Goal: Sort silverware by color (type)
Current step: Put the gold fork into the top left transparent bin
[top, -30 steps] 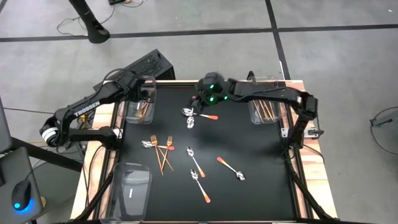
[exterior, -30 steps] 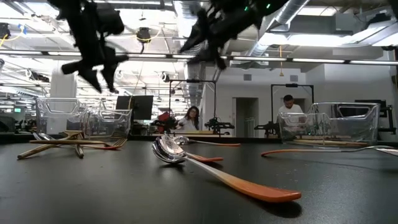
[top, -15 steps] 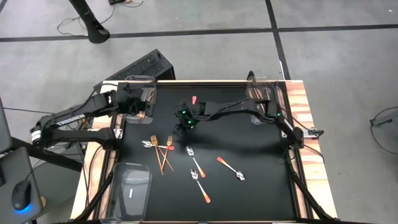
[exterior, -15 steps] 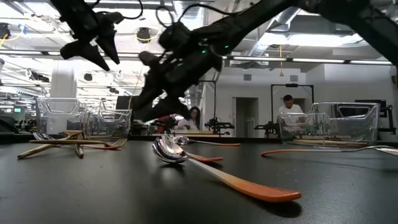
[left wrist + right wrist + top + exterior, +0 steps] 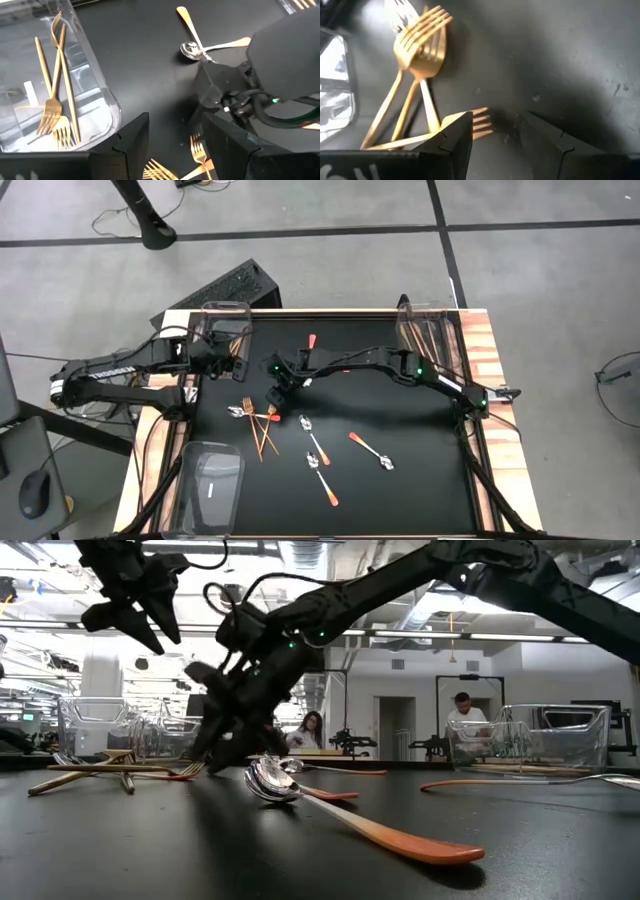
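Observation:
My right gripper needs to first swing the gold fork clear of the pile, as its handle lies across the other forks' handles, then lift it by its tines (image 5: pixel 481 125).
Several gold forks (image 5: pixel 257 420) lie crossed in a pile on the black mat's left half. My right gripper (image 5: pixel 275 388) hangs open just above the pile's far end; one fork's tines (image 5: pixel 480 122) show between its fingers, untouched. My left gripper (image 5: pixel 213 363) is open and holds nothing, beside the far-left clear bin (image 5: pixel 226 330), where gold forks (image 5: pixel 52 107) lie on the bottom. Orange-handled silver spoons (image 5: pixel 313 437) lie mid-mat. Two more spoons (image 5: pixel 192 48) lie under my right arm. Copper pieces lie in the far-right bin (image 5: pixel 428 345).
A third clear bin (image 5: pixel 210 480) stands at the near left corner. My right arm (image 5: pixel 390 365) reaches across the mat's far half from the right. More spoons (image 5: pixel 371 448) (image 5: pixel 322 476) lie on the near half. In the low view, people show in the room behind.
My right gripper has come down from over the far middle toward the table's left and near edges, ending low over the fork pile, still open. My left gripper has drawn back from over the far-left bin toward the near edge. No utensil has moved.

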